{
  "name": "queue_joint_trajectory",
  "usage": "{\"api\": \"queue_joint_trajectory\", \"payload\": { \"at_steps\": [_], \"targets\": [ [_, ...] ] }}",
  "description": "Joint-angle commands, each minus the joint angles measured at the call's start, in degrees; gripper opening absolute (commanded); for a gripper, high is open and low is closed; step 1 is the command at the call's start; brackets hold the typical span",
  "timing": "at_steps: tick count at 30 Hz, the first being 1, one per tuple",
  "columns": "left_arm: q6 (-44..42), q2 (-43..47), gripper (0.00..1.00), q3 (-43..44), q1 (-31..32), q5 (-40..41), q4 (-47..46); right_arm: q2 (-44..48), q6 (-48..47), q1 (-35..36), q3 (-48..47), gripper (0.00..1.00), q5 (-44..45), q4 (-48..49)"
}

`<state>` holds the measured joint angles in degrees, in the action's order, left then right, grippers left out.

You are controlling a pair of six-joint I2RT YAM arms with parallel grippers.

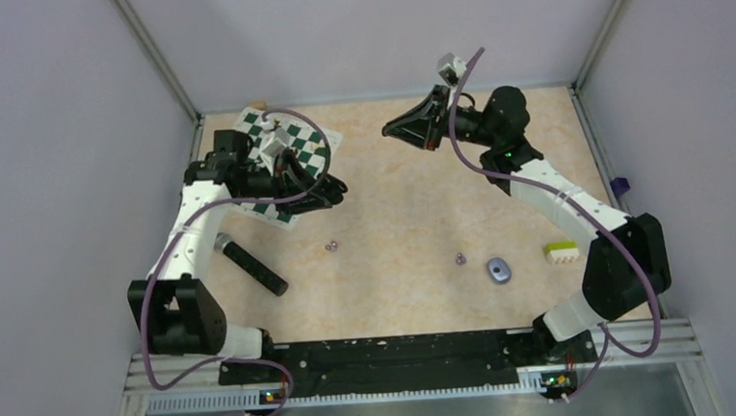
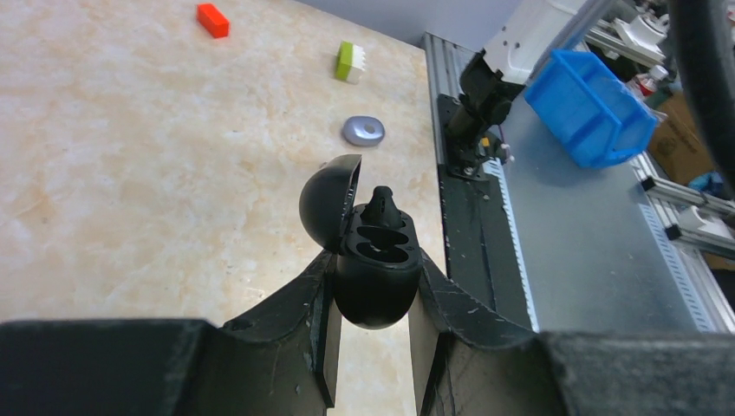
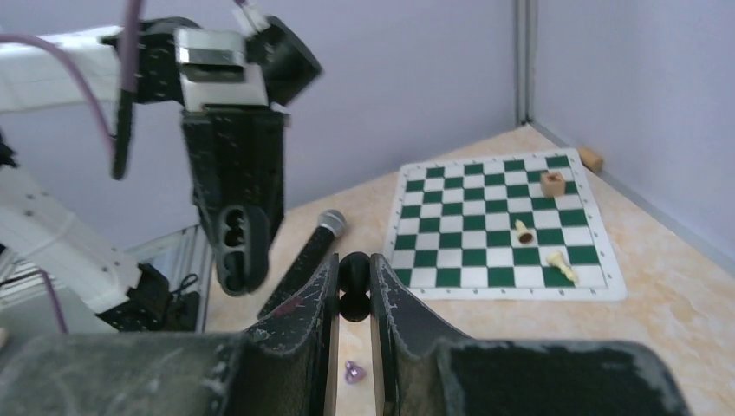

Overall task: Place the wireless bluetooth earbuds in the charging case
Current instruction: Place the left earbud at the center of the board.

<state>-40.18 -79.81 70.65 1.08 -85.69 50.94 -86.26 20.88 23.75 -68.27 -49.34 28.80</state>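
My right gripper will set the black earbud down on the bare table [image 1: 435, 205] behind the purple earbud that is near the grey-blue case.
My left gripper [image 2: 377, 279] is shut on an open black charging case [image 2: 379, 290], held above the table with its lid [image 2: 328, 204] swung back. One black earbud [image 2: 382, 204] stands in the case's far socket, and the two near sockets are empty. My right gripper [image 3: 353, 282] is shut on another black earbud [image 3: 354, 286] and hovers in mid-air, facing the left gripper [image 1: 334, 189] and the case [image 3: 236, 251]. Two pale purple earbuds [image 1: 330, 245] [image 1: 460, 257] lie loose on the table, and one purple earbud [image 3: 354, 372] shows below my right fingers.
A closed grey-blue case [image 1: 499, 269] and a green-and-white block [image 1: 562, 252] lie near the right arm's base. A black microphone [image 1: 252, 263] lies at front left. The chessboard [image 1: 314, 144] with several pieces is at back left. A red block [image 2: 212, 20] lies farther off.
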Motion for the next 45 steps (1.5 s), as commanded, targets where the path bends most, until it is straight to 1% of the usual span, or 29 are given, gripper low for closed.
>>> {"api": "queue_joint_trajectory", "payload": {
  "at_steps": [1, 3, 5, 6, 7, 11, 14, 16, 18, 20, 21, 23, 25, 26, 27, 28, 29, 31, 32, 37, 40, 45],
  "targets": [
    [-11.94, -4.84, 0.0, 7.67, 4.05, -0.55, 14.96, 2.36, 12.57, -0.35, 2.94, 0.07, -5.31, 14.68],
    [-16.99, -7.2, 0.0, 10.1, 5.5, -0.94, 20.71, 2.9, 14.53, -0.32, 4.74, 0.07, -5.9, 18.44],
    [-26.83, -9.78, 0.0, 13.29, 6.11, -2.08, 29.0, 3.3, 12.04, -0.34, 4.8, 0.08, -5.75, 15.77],
    [-33.29, -11.27, 0.0, 15.25, 6.12, -2.57, 35.45, 3.55, 9.59, -0.3, 4.81, 0.08, -5.64, 13.35],
    [-36.05, -12.9, 0.0, 16.85, 6.12, -2.84, 39.44, 3.78, 7.06, -0.29, 4.96, 0.08, -5.29, 11.0],
    [-37.17, -13.93, 0.0, 17.99, 6.13, -2.3, 39.97, 4.21, -2.77, -0.36, 6.89, 0.08, -2.85, 2.58],
    [-36.69, -13.7, 0.0, 18.71, 6.13, -1.94, 39.98, 4.31, -10.93, -0.35, 8.77, 0.09, 1.06, -3.14],
    [-36.74, -12.79, 0.0, 19.13, 6.26, -0.37, 39.94, 3.88, -15.66, -0.34, 10.3, 0.09, 3.21, -4.86],
    [-35.95, -11.86, 0.0, 20.3, 6.82, 2.86, 39.78, 2.61, -19.79, -0.31, 10.76, 0.09, 4.82, -7.48],
    [-31.61, -9.83, 0.0, 20.07, 7.08, 4.94, 36.19, 0.83, -23.86, -0.33, 11.03, 0.09, 6.2, -9.85],
    [-27.02, -8.36, 0.0, 19.05, 7.26, 6.11, 29.91, 0.1, -25.08, -0.36, 11.38, 0.09, 7.47, -10.33],
    [-12.42, -3.48, 0.0, 14.52, 8.16, 11.09, 13.4, -1.53, -27.1, -0.26, 12.11, 0.09, 10.17, -11.21],
    [4.19, 3.77, 0.0, 6.31, 10.6, 21.21, -7.93, -4.09, -29.26, -0.27, 11.7, 0.09, 14.6, -13.94],
    [8.88, 7.03, 0.0, 1.91, 11.78, 25.53, -16.72, -5.16, -30.03, -0.2, 11.03, 0.09, 16.93, -15.71],
    [11.45, 10.16, 0.0, -1.33, 12.46, 28.14, -22.59, -6.2, -30.67, -0.17, 10.76, 0.09, 19.12, -17.33],
    [13.27, 11.89, 0.0, -3.31, 12.86, 29.45, -25.58, -7.03, -31.02, -0.05, 10.71, 0.09, 21.77, -18.58],
    [14.37, 12.16, 0.0, -3.37, 12.97, 29.54, -25.78, -8.0, -31.38, 0.05, 10.56, 0.08, 25.15, -19.82],
    [14.47, 11.22, 0.0, -2.55, 12.98, 28.93, -23.35, -9.79, -32.06, 0.22, 10.44, 0.09, 29.13, -22.94],
    [15.01, 11.22, 0.0, -2.99, 12.98, 28.65, -23.53, -10.79, -32.23, 0.33, 10.41, 0.09, 31.42, -24.45],
    [18.77, 14.29, 0.0, -9.13, 13.16, 28.24, -30.38, -14.91, -32.46, 0.47, 9.35, 0.11, 39.53, -31.32],
    [20.93, 15.82, 0.0, -11.64, 13.16, 27.35, -33.5, -15.92, -32.02, 0.66, 8.27, 0.11, 40.92, -33.07],
    [21.71, 16.66, 0.0, -12.58, 13.13, 26.75, -34.26, -18.91, -31.25, 2.66, 4.33, 0.15, 42.55, -37.88]
  ]
}}
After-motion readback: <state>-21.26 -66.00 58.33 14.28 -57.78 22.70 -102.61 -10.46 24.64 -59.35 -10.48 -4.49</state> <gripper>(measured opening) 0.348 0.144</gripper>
